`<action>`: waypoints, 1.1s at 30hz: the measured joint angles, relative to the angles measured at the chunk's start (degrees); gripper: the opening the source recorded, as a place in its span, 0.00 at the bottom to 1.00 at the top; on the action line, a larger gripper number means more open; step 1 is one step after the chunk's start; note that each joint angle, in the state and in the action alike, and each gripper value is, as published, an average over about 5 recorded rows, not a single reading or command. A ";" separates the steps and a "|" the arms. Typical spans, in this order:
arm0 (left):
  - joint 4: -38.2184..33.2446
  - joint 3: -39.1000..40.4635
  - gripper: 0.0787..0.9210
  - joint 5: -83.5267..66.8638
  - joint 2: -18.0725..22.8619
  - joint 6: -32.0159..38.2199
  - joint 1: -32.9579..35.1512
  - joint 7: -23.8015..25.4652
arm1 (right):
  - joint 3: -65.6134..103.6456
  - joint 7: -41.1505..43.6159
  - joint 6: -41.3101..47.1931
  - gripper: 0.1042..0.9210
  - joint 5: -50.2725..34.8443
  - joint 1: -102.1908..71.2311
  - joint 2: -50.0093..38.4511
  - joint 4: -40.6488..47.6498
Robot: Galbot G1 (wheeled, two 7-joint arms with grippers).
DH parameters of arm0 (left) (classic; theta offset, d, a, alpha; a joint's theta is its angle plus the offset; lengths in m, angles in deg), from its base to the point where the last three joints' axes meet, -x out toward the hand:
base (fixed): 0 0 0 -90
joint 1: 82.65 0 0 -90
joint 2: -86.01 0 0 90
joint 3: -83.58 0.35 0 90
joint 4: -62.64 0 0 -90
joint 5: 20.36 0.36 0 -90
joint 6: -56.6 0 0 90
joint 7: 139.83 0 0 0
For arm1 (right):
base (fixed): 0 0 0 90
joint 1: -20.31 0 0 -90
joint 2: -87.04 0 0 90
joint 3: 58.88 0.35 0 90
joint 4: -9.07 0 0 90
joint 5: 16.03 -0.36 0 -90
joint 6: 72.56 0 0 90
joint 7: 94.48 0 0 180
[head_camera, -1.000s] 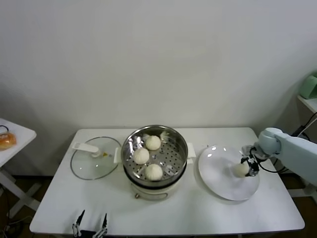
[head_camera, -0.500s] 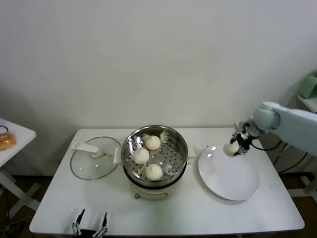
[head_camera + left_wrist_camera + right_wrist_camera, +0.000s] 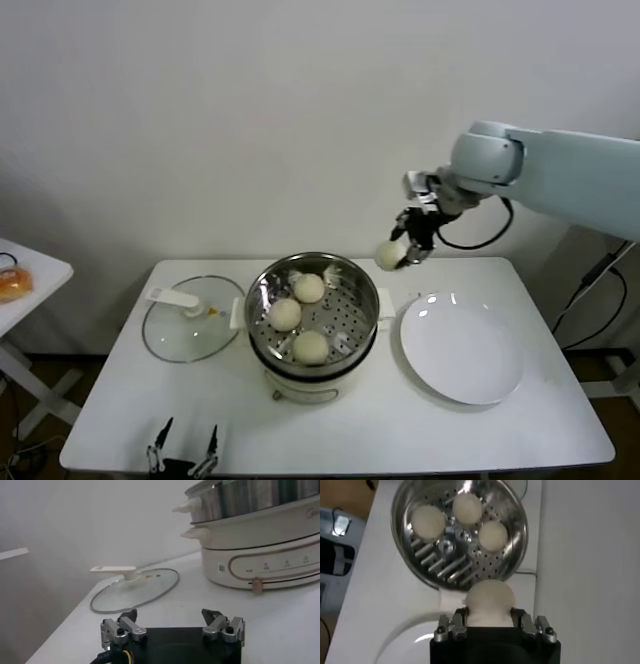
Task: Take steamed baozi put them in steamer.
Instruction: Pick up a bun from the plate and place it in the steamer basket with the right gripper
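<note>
I need to have my right gripper let go of the baozi on the bare part of the steamer's tray [image 3: 345, 314] [image 3: 460, 565] that faces the white plate.
The steamer [image 3: 258, 292], a shiny steel pot on a white base, stands mid-table with three baozi on its perforated tray [image 3: 309, 288] [image 3: 285, 314] [image 3: 310, 346]. My right gripper [image 3: 402, 252] is shut on another off-white baozi [image 3: 388, 256], held in the air just past the steamer's right rim, toward the back. In the right wrist view this baozi [image 3: 489, 599] sits between the fingers, with the steamer [image 3: 400, 527] and its buns beyond. My left gripper [image 3: 183, 455] rests open at the table's front edge, left of the steamer.
A round white plate [image 3: 462, 352] lies bare to the right of the steamer. The glass lid [image 3: 190, 320] with a white handle lies flat to its left. A small side table [image 3: 25, 290] stands at far left.
My right gripper closed on the baozi on the plate, lifted it and carried it leftward and up toward the steamer. The plate is now bare. The left arm has not moved.
</note>
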 measured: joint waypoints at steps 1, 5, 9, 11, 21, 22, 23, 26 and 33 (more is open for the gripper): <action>0.00 -0.03 0.88 -0.01 0.00 0.00 -0.01 0.01 | 0.30 -0.40 0.60 0.60 -0.70 -0.04 0.67 -0.36; 0.12 -0.20 0.88 -0.06 0.00 0.00 -0.09 0.04 | 1.54 -1.99 2.65 0.60 -2.43 -1.44 3.03 -1.33; 0.48 -0.35 0.88 -0.11 0.04 0.03 -0.28 0.04 | 2.77 -3.36 4.15 0.60 -2.48 -4.47 5.12 -1.51; 0.60 -0.43 0.88 -0.12 0.09 0.03 -0.37 0.04 | 3.42 -3.81 4.66 0.60 -1.85 -6.40 6.08 -1.21; 1.29 -1.03 0.88 -0.28 0.17 -0.08 -0.86 0.05 | 5.62 -4.89 5.38 0.60 2.77 -15.71 9.96 3.05; 1.33 -1.04 0.88 -0.29 0.17 -0.11 -0.90 0.05 | 5.74 -4.91 5.37 0.60 3.13 -16.34 10.29 3.51; 1.36 -1.04 0.88 -0.29 0.17 -0.15 -0.92 0.06 | 5.83 -4.92 5.34 0.60 3.49 -16.88 10.60 3.95; 1.38 -1.02 0.88 -0.30 0.16 -0.27 -0.95 0.10 | 5.97 -4.90 5.23 0.61 4.41 -18.04 11.29 5.03; 1.08 -1.00 0.88 -0.30 0.09 -0.45 -0.95 0.18 | 6.24 -4.34 4.53 0.71 5.31 -19.04 11.88 5.99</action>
